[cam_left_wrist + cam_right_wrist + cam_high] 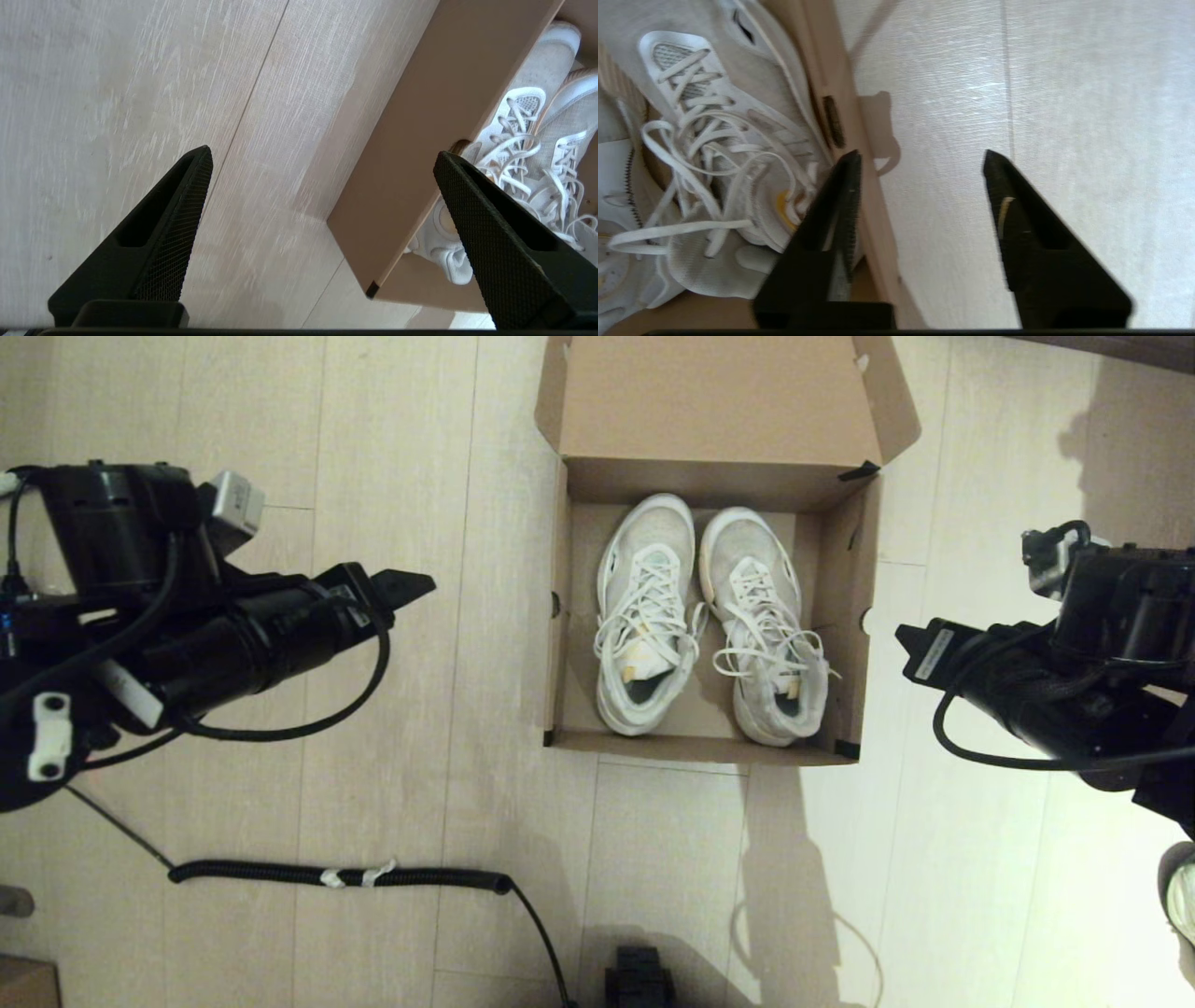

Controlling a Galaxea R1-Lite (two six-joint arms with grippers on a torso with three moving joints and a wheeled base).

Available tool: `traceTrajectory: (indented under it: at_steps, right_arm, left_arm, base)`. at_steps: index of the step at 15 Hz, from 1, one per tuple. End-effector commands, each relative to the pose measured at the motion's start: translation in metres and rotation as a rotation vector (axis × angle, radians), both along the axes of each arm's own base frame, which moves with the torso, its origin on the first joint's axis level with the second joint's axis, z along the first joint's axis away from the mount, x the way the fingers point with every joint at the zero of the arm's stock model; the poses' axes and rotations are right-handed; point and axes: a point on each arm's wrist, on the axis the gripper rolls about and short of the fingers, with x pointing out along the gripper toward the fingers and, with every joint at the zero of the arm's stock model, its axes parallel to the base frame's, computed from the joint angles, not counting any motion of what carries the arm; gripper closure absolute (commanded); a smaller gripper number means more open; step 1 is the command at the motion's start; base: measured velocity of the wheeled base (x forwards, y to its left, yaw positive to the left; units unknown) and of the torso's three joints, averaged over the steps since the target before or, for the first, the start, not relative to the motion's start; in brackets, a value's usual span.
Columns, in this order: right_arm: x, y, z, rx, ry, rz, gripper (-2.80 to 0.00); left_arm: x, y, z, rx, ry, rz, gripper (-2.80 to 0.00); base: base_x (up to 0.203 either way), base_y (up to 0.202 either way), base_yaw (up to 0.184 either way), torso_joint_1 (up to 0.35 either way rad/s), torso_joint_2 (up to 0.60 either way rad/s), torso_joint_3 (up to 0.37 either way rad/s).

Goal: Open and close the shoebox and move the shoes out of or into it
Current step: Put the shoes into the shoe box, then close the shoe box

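Observation:
The shoebox's lid is folded back far ahead, so the robot's left gripper should help pull the shoebox closer by its near side (700,750) before the lid gets closed.
The brown cardboard shoebox (845,616) stands on the floor ahead of me, its hinged lid (714,397) folded back on the far side. Both white and grey mesh sneakers lie inside, toes pointing away: the left shoe (642,616) and the right shoe (770,630). My left gripper (411,586) hovers open to the left of the box, apart from it; its wrist view shows the box side (411,154) and the shoes (528,154). My right gripper (910,639) hovers open just right of the box; its wrist view shows parts of both sneakers (724,154) and the box wall (850,140).
A black coiled cable (345,875) lies on the pale wood floor (420,756) in front of the box. A lone whitish shoe with a dark rim (1181,896) peeks in at the right edge. A small dark object (639,980) sits at the bottom edge.

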Motion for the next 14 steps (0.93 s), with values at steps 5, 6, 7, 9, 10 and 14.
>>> traceTrajectory:
  at_steps: [5, 6, 7, 9, 10, 14]
  right_arm:
    - [-0.005, -0.002, -0.015, -0.005, 0.040, -0.002, 0.00]
    - [0.001, 0.002, -0.016, -0.004, 0.020, 0.005, 0.00]
    - [0.006, 0.010, -0.014, 0.001, -0.013, 0.024, 0.00]
    - [0.004, 0.030, -0.012, 0.004, -0.033, 0.087, 0.00]
    - [0.000, 0.036, -0.014, 0.003, -0.025, 0.111, 0.00]
    - [-0.012, 0.043, -0.030, -0.015, 0.028, 0.151, 0.00]
  left_arm:
    - [-0.009, -0.027, -0.014, 0.014, 0.049, -0.092, -2.80]
    - [-0.012, -0.040, -0.012, 0.016, 0.043, -0.132, -2.80]
    - [-0.014, -0.058, -0.011, 0.022, 0.040, -0.169, -2.80]
    - [-0.018, -0.091, -0.009, 0.037, 0.038, -0.201, -2.80]
    - [-0.017, -0.105, -0.009, 0.046, 0.035, -0.206, -2.80]
    - [-0.024, -0.125, -0.009, 0.079, 0.022, -0.231, 0.00]
  base:
    - [0.000, 0.000, 0.000, 0.000, 0.00, 0.000]
    - [0.000, 0.000, 0.000, 0.000, 0.00, 0.000]
    - [0.000, 0.000, 0.000, 0.000, 0.00, 0.000]
    - [0.000, 0.000, 0.000, 0.000, 0.00, 0.000]
    - [0.000, 0.000, 0.000, 0.000, 0.00, 0.000]
    - [0.000, 0.000, 0.000, 0.000, 0.00, 0.000]
